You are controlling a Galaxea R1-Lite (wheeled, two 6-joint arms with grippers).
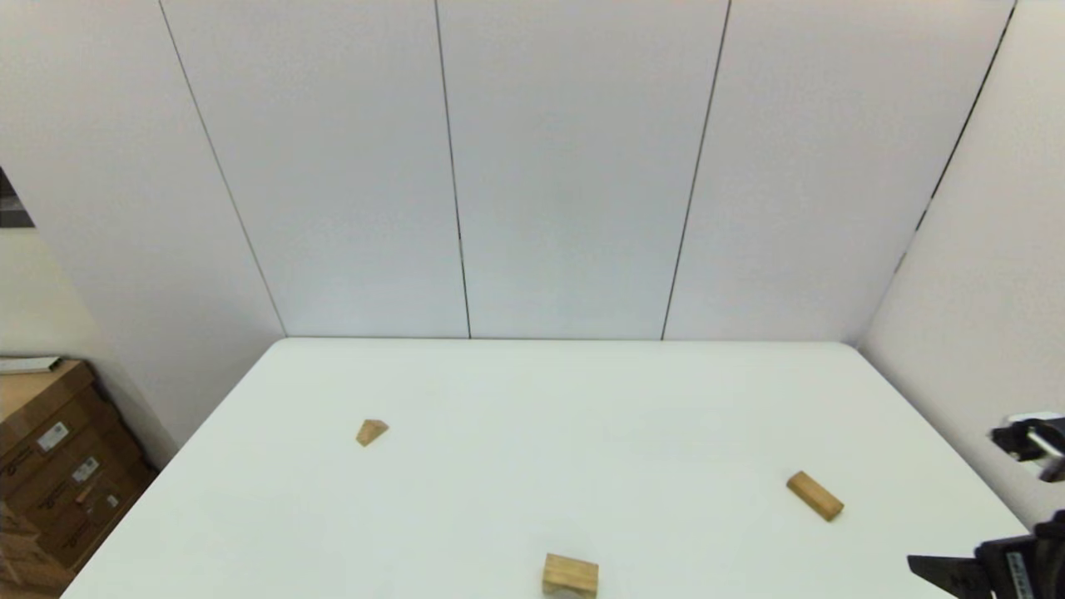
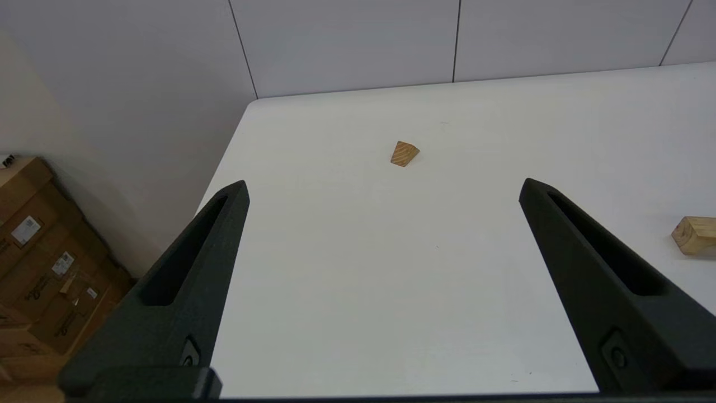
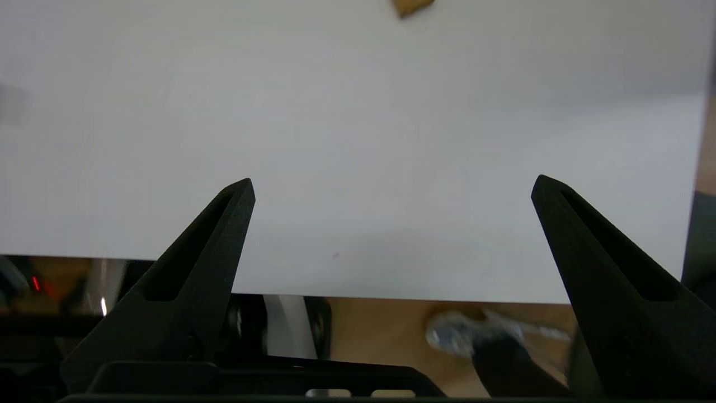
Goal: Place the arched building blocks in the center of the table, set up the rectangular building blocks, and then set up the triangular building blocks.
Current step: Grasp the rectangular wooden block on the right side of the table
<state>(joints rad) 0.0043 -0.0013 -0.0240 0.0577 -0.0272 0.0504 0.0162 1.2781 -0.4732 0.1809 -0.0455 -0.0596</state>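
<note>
Next, my right gripper grips the near half [image 1: 822, 503] of the rectangular building block, with its fingers closed across the block's long sides.
Three light-wood blocks lie apart on the white table [image 1: 582, 399]. The arched building block [image 1: 571, 576] sits at the near edge, centre; it also shows in the left wrist view [image 2: 695, 235]. The rectangular building block [image 1: 815, 496] lies flat at the right. At the left rests the small triangular building block [image 1: 372, 432], some way ahead of my left gripper [image 2: 385, 186], which is open and empty above the table's left part. My right gripper [image 3: 392, 181] is open and empty over the table's near right edge; its arm [image 1: 1011, 566] shows at the lower right.
Cardboard boxes [image 1: 50, 466] are stacked on the floor beyond the table's left edge. White wall panels [image 1: 582, 166] close off the back, and another wall [image 1: 982, 291] the right side. A sliver of a wooden block [image 3: 413, 5] shows in the right wrist view.
</note>
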